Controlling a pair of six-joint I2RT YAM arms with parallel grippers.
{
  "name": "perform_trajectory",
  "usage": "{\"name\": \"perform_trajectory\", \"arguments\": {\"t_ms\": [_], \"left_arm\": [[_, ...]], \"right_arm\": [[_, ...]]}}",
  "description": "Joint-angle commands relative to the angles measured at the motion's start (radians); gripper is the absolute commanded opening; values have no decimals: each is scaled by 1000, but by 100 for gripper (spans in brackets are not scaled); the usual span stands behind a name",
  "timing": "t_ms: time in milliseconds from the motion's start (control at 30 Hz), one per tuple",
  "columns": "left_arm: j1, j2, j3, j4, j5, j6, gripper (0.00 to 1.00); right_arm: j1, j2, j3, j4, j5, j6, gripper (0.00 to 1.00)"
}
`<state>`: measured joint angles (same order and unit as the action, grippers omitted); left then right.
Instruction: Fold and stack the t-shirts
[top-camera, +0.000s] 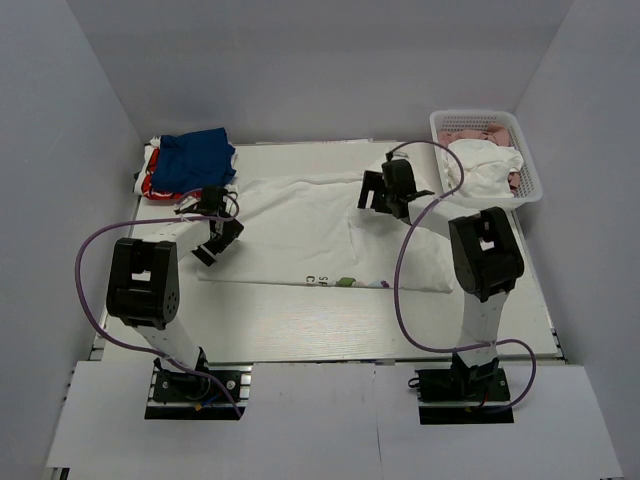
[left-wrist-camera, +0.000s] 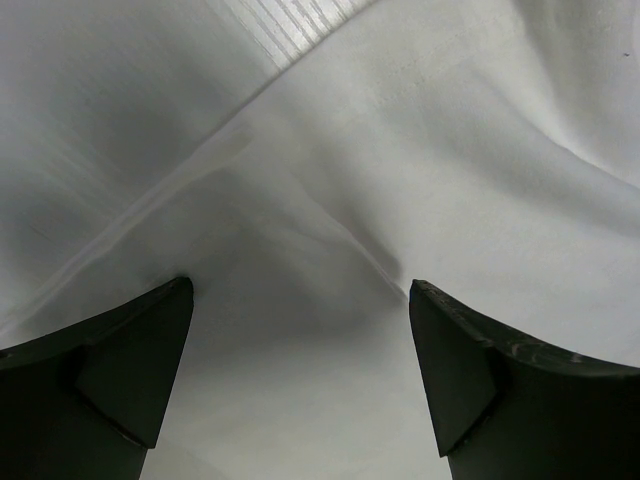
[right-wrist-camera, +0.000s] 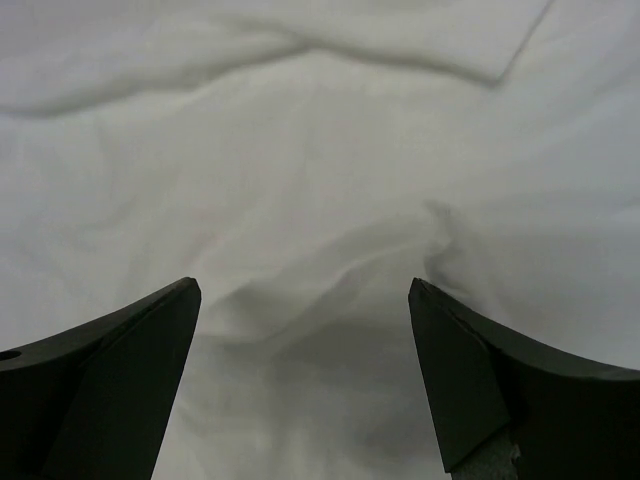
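The white t-shirt's far corner (top-camera: 386, 160) near the white basket is the next spot my right gripper will go to and close on.
A large white t-shirt (top-camera: 310, 235) lies spread across the table, partly folded, with a strip of coloured lettering at its near edge (top-camera: 345, 282). A folded royal-blue shirt (top-camera: 195, 158) lies on a red one (top-camera: 150, 185) at the back left. My left gripper (top-camera: 215, 245) is open just above the white shirt's left edge; the left wrist view shows the cloth (left-wrist-camera: 420, 180) between its fingers. My right gripper (top-camera: 378, 195) is open over the shirt's upper right part; the right wrist view shows wrinkled white cloth (right-wrist-camera: 300, 200) below it.
A white plastic basket (top-camera: 528, 165) stands at the back right with white and pink cloth in it. Purple cables loop from both arms. Grey walls enclose the table.
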<state>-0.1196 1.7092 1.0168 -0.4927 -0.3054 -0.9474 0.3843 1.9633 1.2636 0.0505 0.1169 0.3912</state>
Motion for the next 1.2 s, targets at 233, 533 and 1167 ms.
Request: {"name": "perform_trajectory", "arguments": {"t_ms": [233,533,1167], "left_arm": [[6,-57,-53,-43,-46,-1,99],[-6,-68,-43,-33,-46,30,99],[-6,-143,-226,-109,46,32,99]], "right_arm": [[-73,22,89,-146,395,11,90],[-44,-276,-103,-136,192,-91,90],[-7,-619,-728,-314,98,279,90]]}}
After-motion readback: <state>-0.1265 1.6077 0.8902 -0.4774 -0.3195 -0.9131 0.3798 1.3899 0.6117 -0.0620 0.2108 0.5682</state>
